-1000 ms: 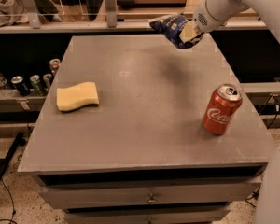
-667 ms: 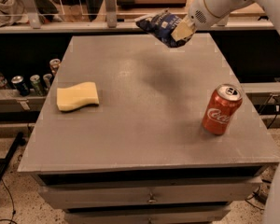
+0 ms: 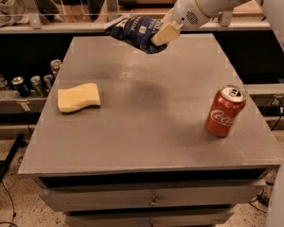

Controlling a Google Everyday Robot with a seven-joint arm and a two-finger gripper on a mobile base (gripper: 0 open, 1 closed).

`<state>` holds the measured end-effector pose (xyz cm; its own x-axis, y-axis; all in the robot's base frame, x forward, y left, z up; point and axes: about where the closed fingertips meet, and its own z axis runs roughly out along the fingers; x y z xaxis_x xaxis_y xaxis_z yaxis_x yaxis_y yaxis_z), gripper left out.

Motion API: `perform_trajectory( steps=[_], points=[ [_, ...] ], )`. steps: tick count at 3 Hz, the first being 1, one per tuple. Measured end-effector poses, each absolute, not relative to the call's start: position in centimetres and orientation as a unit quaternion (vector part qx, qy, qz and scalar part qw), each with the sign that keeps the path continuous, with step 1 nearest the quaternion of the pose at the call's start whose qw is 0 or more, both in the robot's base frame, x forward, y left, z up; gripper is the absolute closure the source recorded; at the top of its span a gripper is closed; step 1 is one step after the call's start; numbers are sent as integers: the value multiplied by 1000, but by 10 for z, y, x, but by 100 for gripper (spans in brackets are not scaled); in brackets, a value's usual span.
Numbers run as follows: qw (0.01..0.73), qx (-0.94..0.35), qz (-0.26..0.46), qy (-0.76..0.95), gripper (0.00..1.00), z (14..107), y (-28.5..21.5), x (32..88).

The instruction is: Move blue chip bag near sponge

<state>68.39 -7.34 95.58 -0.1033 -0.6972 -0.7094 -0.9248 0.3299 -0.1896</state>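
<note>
The blue chip bag, now held above the table's far middle, will go down from my gripper on the grey table [image 3: 107, 65] just behind the sponge.
My gripper [image 3: 157, 36] is shut on the blue chip bag [image 3: 134, 30], a dark navy crinkly bag with white lettering. It holds the bag in the air above the far middle of the grey table [image 3: 151, 126]. The bag sticks out to the left of the cream fingers [image 3: 164, 33]. The sponge [image 3: 79, 97], a pale yellow foam block with wavy edges, lies flat on the left part of the table, well below and to the left of the bag.
A red Coca-Cola can [image 3: 225, 110] stands upright at the right of the table. Several cans [image 3: 31, 83] sit on a low shelf left of the table. A drawer front [image 3: 151, 200] is under the tabletop.
The gripper has carried the chip bag leftward across the far side of the table, toward the sponge's side. The sponge and the can have not moved.
</note>
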Motion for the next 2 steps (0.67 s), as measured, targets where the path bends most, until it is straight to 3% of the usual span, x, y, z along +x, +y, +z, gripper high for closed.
perform_trajectory(
  steps=[2],
  points=[
    [358,-629,180,666,100,959,-19,640]
  ],
)
